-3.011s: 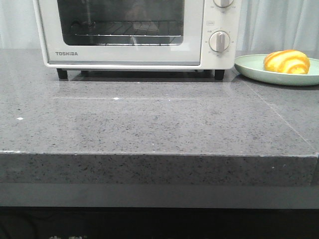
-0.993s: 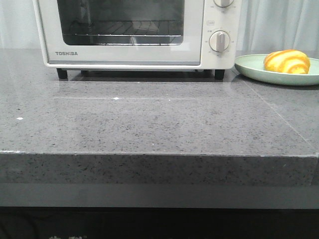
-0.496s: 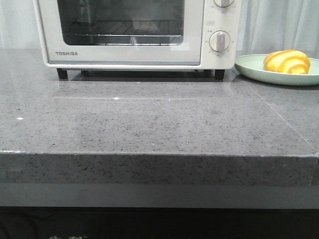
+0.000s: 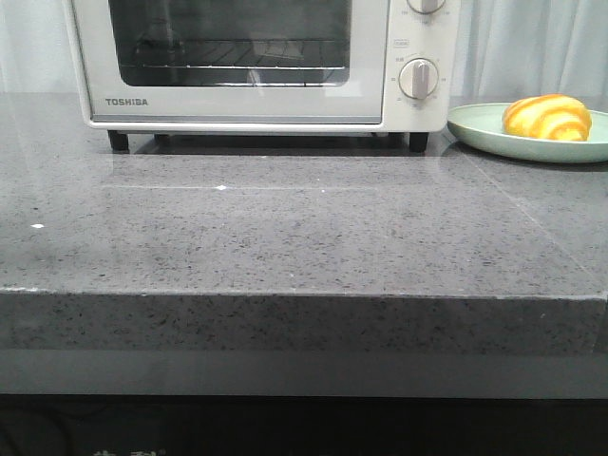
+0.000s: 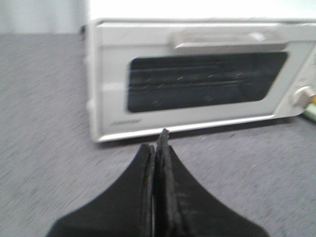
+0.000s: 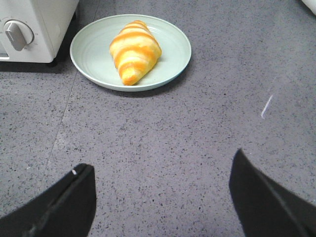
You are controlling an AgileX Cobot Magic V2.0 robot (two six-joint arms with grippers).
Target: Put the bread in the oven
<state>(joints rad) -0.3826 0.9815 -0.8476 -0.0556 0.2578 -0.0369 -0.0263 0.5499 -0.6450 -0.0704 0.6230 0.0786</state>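
Observation:
The robot's right gripper will next move to the bread on the pale green plate and close on its narrow near end [image 4: 566, 128] [image 6: 131, 71].
The bread [image 4: 546, 117], a golden roll with orange stripes, lies on a pale green plate [image 4: 475, 123] at the right of the counter; it also shows in the right wrist view [image 6: 134, 51]. The white oven [image 4: 256, 104] stands at the back with its door closed, and it takes up the upper part of the left wrist view [image 5: 197, 79]. My left gripper [image 5: 157, 140] is shut and empty, some way in front of the oven door. My right gripper [image 6: 163, 168] is open and empty over bare counter, short of the plate. Neither gripper shows in the front view.
The grey speckled counter [image 4: 304, 228] ends in a front edge [image 4: 304, 296] near the camera. The oven's handle [image 5: 227, 40] runs along the top of its door, and a dial [image 6: 17, 34] sits beside the plate. A pale curtain [image 4: 532, 47] hangs behind.
Reflections in the oven's glass door shift a little between frames. The bread, plate and oven have not moved.

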